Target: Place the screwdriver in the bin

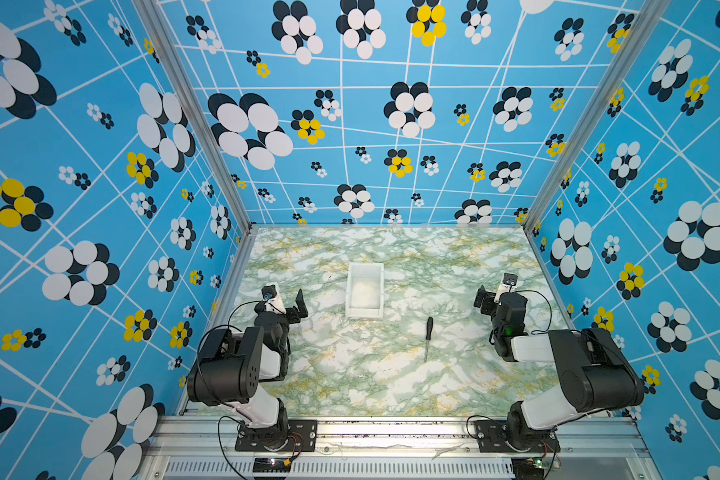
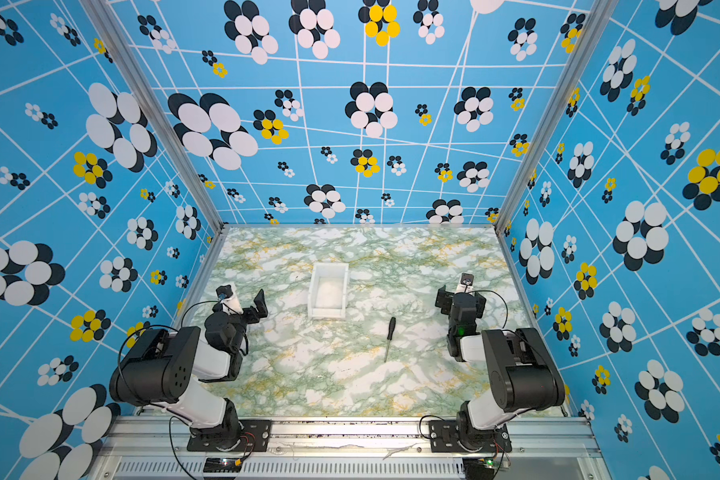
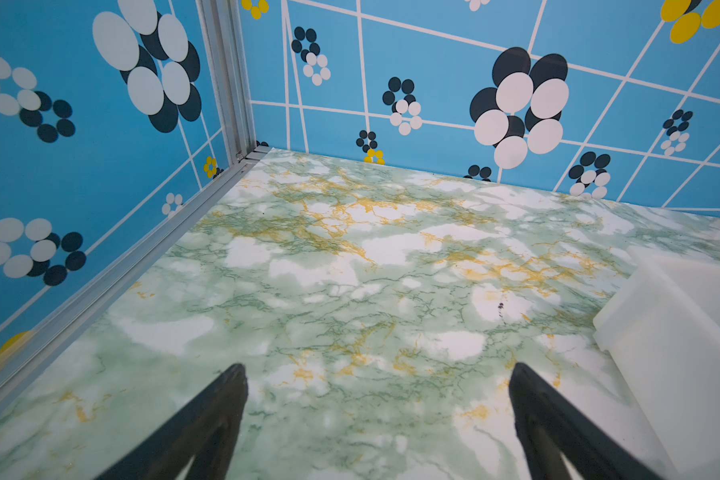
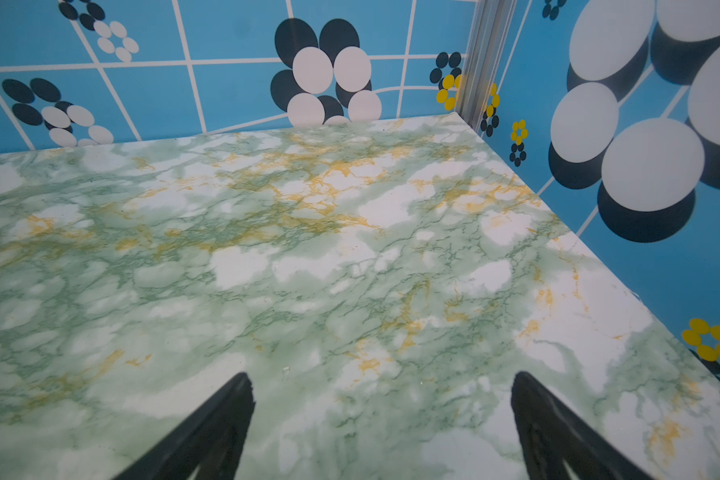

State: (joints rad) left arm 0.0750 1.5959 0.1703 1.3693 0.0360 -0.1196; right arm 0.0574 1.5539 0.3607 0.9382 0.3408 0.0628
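My right gripper is to go to the screwdriver next and close on the middle of its black handle (image 1: 429, 328).
The screwdriver (image 1: 428, 338) (image 2: 389, 340), black-handled with a thin grey shaft, lies flat on the marbled table, handle toward the back. It sits just right of and nearer than the bin (image 1: 364, 312) (image 2: 326, 312), a white open tray holding nothing. My left gripper (image 1: 288, 300) (image 2: 246, 301) (image 3: 377, 370) hovers open to the left of the bin, whose corner (image 3: 674, 332) shows in the left wrist view. My right gripper (image 1: 497, 293) (image 2: 460, 293) (image 4: 381, 376) hangs open at the right, behind and right of the screwdriver. Neither wrist view shows the screwdriver.
Blue flower-patterned walls (image 1: 391, 124) close in the table on three sides, with aluminium posts (image 1: 192, 112) at the back corners. A metal rail (image 1: 391, 432) carrying both arm bases runs along the front edge. Green-and-white marbled tabletop (image 1: 350, 374) spreads between the arms.
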